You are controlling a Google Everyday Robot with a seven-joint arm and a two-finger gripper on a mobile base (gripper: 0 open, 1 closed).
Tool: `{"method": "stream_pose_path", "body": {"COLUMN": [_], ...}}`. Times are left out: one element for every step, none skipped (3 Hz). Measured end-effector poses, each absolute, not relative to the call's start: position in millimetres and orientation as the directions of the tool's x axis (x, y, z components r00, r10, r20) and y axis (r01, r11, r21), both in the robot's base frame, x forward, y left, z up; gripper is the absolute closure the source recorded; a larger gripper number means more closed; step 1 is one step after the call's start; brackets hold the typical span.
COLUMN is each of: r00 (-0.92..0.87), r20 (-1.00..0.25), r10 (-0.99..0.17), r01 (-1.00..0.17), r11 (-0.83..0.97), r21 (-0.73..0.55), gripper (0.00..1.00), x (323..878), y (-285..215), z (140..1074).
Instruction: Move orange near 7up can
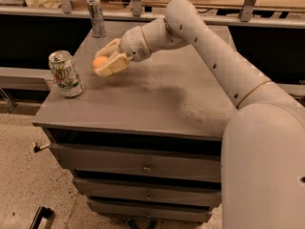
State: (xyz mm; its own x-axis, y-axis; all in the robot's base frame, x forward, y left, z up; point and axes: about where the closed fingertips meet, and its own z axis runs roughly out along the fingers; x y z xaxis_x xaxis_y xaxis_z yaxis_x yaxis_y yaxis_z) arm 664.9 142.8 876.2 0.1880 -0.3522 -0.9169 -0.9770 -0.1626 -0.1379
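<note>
My gripper is to place the orange on the grey cabinet top. It will let go close beside the 7up can (92,75), on its arm-facing side.
The 7up can (66,74), green and white with a silver top, stands upright near the left front corner of the grey cabinet top (162,99). My gripper (104,62) reaches in from the right and is shut on the orange (98,62), which shows between the cream fingers. It holds the fruit just above the surface, a short way right of the can and slightly behind it. The orange and the can are apart.
A slim, tall silver-grey can (96,17) stands at the back left of the cabinet top. My white arm (224,66) crosses the right half of the top. Drawers (143,163) sit below the front edge. A shelf rail (143,4) runs behind.
</note>
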Motion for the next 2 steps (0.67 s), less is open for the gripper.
{"method": "stream_pose_path", "body": {"r00": [0.242, 0.242], "r20": [-0.909, -0.909], "r10": [-0.340, -0.340], "r01": [-0.958, -0.958], "r11": [-0.234, -0.234], "r21": [-0.168, -0.168], "gripper": [1.00, 1.00], "x": [654.5, 654.5], "y": [152.3, 152.3], "z": [870.5, 870.5]}}
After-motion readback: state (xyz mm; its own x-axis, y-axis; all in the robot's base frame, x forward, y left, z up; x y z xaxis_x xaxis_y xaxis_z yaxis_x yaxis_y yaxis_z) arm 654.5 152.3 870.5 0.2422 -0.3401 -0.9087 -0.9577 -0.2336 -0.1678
